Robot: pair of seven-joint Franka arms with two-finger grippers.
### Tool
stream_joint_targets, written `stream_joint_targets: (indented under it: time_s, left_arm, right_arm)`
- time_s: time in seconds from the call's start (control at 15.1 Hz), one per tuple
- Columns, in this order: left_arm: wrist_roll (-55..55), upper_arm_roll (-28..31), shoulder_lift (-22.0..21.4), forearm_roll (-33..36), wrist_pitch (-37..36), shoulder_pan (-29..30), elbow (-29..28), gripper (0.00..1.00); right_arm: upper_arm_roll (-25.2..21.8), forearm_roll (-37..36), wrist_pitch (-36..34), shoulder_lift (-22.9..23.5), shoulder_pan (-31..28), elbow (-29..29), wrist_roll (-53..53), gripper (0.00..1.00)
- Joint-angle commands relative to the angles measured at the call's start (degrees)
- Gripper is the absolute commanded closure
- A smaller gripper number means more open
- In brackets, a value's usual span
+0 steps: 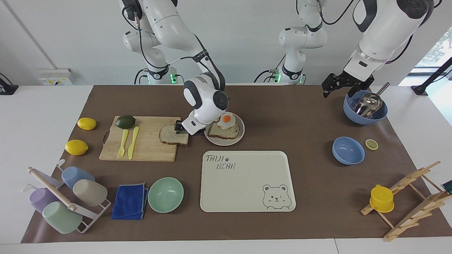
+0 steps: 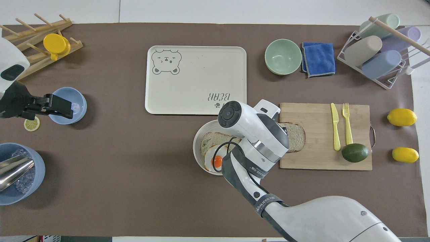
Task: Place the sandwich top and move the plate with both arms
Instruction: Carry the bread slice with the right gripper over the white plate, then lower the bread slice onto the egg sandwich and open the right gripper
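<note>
My right gripper should release the sandwich top on the plate's toast slice (image 2: pixel 221 142), partly covering the fried egg.
The sandwich top (image 1: pixel 172 135), a pale bread slice with a brown crust, lies on the cutting board's (image 1: pixel 148 148) edge beside the plate; it also shows in the overhead view (image 2: pixel 297 137). My right gripper (image 1: pixel 180 128) is shut on the slice's edge toward the plate, and the slice looks slightly raised there. In the overhead view the right wrist hides that gripper. The plate (image 1: pixel 239 138) holds a toast slice with a fried egg (image 1: pixel 226 121). My left gripper (image 1: pixel 329 88) waits in the air near the ice bowl (image 1: pixel 365 116).
The bear-print tray (image 1: pixel 247 190) lies farther from the robots than the plate. On the board are a knife, a fork (image 1: pixel 122 144) and an avocado (image 1: pixel 125 121). A mint bowl (image 1: pixel 165 194), blue cloth, cup rack, lemons, a small blue bowl (image 1: pixel 348 150) and a wooden rack surround them.
</note>
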Motion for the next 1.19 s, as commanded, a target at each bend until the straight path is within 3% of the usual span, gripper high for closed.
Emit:
stream_joint_targets:
  time_s: [0.0,0.2,0.4,1.13]
  left_arm:
    - [-0.2,-0.3,-1.1,0.7,0.4,0.7,-1.1,0.00]
    - [-0.3,-0.3,-0.9,0.7,2.6,0.7,-0.9,0.00]
    - [-0.2,-0.4,-0.8,0.7,3.3,1.8,-1.0,0.00]
    - [-0.1,-0.5,-1.0,-0.1,3.4,1.8,-1.7,0.00]
  right_arm:
    - [2.0,-0.2,-4.1,0.5,1.2,4.8,-1.3,1.00]
    - [2.2,0.6,-10.9,2.1,6.7,13.3,-1.3,1.00]
    - [2.2,0.6,-12.8,2.9,12.2,17.4,-1.3,1.00]
    - [2.4,3.2,-2.2,3.8,14.1,15.4,-0.7,1.00]
